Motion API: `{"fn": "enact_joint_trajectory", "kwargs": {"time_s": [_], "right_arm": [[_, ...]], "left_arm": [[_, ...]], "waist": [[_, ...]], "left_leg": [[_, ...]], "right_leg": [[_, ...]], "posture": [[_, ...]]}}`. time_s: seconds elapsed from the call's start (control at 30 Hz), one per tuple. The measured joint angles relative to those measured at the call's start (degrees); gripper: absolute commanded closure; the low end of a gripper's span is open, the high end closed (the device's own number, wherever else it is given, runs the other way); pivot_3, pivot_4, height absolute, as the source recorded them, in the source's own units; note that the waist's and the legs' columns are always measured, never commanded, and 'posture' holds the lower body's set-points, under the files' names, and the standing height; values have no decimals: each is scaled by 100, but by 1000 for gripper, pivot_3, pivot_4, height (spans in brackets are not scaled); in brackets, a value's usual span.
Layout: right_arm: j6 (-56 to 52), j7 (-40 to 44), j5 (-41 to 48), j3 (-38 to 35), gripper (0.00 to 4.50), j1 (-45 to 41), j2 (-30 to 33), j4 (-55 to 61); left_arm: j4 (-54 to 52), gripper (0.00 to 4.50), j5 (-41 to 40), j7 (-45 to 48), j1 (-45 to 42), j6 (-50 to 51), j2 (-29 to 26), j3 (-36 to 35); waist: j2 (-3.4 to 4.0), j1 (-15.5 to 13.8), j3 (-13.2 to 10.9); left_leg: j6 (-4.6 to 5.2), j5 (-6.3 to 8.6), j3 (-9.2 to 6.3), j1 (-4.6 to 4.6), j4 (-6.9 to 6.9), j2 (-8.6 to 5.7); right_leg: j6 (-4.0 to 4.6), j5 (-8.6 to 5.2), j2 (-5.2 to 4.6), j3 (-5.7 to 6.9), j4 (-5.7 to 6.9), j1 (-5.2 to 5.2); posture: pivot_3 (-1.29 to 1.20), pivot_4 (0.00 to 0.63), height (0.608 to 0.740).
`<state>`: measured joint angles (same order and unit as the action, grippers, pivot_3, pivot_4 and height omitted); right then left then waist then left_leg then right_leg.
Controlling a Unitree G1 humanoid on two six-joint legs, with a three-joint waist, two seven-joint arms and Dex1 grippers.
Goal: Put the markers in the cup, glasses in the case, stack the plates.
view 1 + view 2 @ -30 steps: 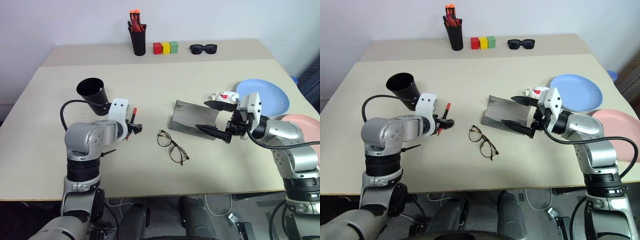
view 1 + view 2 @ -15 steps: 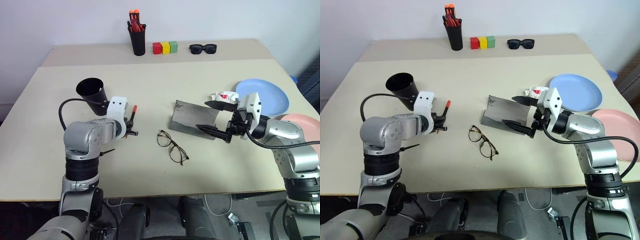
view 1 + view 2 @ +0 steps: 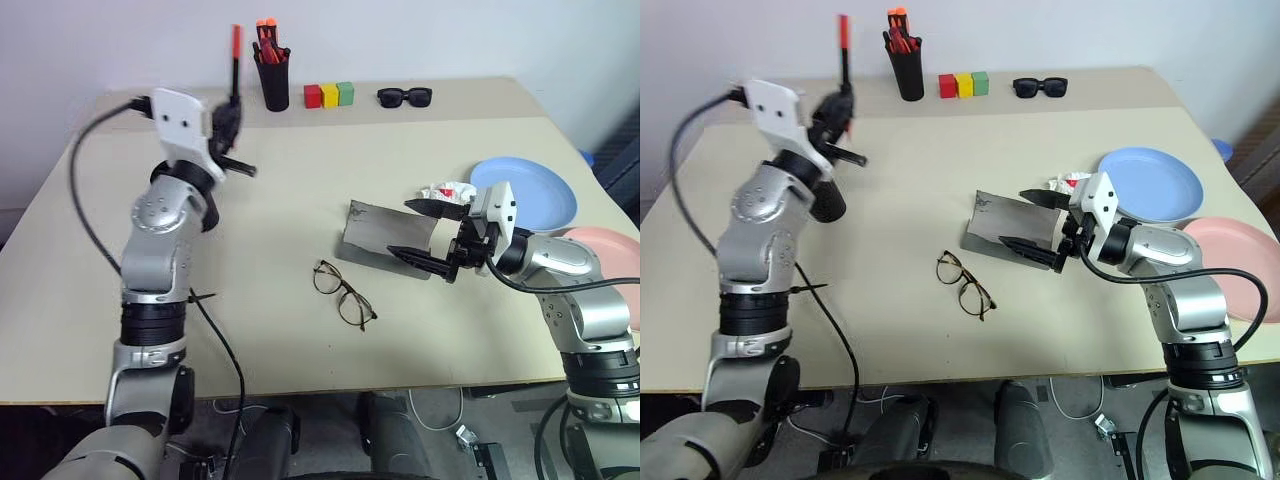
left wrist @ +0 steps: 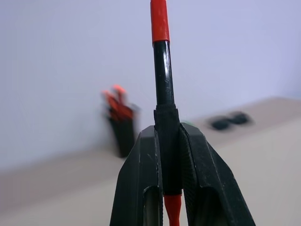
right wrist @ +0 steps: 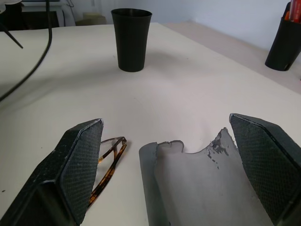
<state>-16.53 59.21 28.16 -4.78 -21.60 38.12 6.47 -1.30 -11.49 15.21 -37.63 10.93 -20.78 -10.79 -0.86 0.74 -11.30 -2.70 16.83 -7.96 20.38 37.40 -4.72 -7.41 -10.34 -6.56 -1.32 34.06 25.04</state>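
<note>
Next, I open my left gripper to release the red marker inside the black cup standing point(image 3: 191, 182) behind my left arm.
My left gripper point(image 3: 228, 115) is raised high over the table's far left, shut on a red marker with a black middle point(image 3: 236, 50). The marker stands upright between the fingers point(image 4: 141, 174). The black cup point(image 5: 131, 40) stands upright on the table, largely hidden behind my left arm in the head views. The tortoiseshell-framed glasses point(image 3: 345, 293) lie open at the table's middle. Just beyond them lies the grey case point(image 3: 385, 240), open. My right gripper point(image 3: 402, 228) hovers open at the case's right end, holding nothing. The blue plate point(image 3: 535, 190) and the pink plate point(image 3: 610, 250) lie apart at the right.
A black pen holder point(image 3: 274, 80) with orange-capped markers, three coloured blocks point(image 3: 331, 95) and black sunglasses point(image 3: 405, 97) stand along the far table. A crumpled white and red scrap point(image 3: 447, 191) lies between the case and the blue plate.
My left gripper shut on the red marker, lifted it off the table and swung it upright, high and towards the far left. The right arm has not moved.
</note>
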Motion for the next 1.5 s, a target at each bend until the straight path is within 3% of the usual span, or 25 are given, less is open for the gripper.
{"fn": "enact_joint_trajectory", "kwargs": {"time_s": [0.3,0.93,1.07,1.23,1.5], "right_arm": [[4,-22,0,2,80,-3,-26,-7],[4,12,-41,33,80,-120,-89,-28],[3,7,-41,33,80,-62,-89,-15],[3,4,-42,33,80,-62,-89,-15],[4,4,-59,33,80,-63,-89,-15]], "left_arm": [[1373,4437,-297,199,402,-1417,-370,-1068],[2745,4437,-731,1064,303,-2445,72,-1010],[2955,2657,-739,1154,297,-2626,102,-998],[3046,96,-799,1284,285,-2676,122,-969],[2616,29,-1028,1507,346,-2493,119,-857]], "waist": [[-2,-61,1],[-3,-107,2],[-3,-105,2],[-3,-106,2],[-3,-102,1]], "left_leg": [[18,10,-4,5,16,-3],[21,11,-3,3,20,-5],[22,12,-3,3,21,-5],[24,12,-3,3,21,-5],[24,13,-4,4,21,-4]], "right_leg": [[-7,6,-1,2,1,-5],[-7,9,0,2,2,-6],[-7,9,-1,2,2,-6],[-7,9,0,2,2,-6],[-7,9,0,1,2,-6]], "posture": [[0,150,740],[0,150,740],[0,150,740],[0,150,740],[0,150,740]]}}
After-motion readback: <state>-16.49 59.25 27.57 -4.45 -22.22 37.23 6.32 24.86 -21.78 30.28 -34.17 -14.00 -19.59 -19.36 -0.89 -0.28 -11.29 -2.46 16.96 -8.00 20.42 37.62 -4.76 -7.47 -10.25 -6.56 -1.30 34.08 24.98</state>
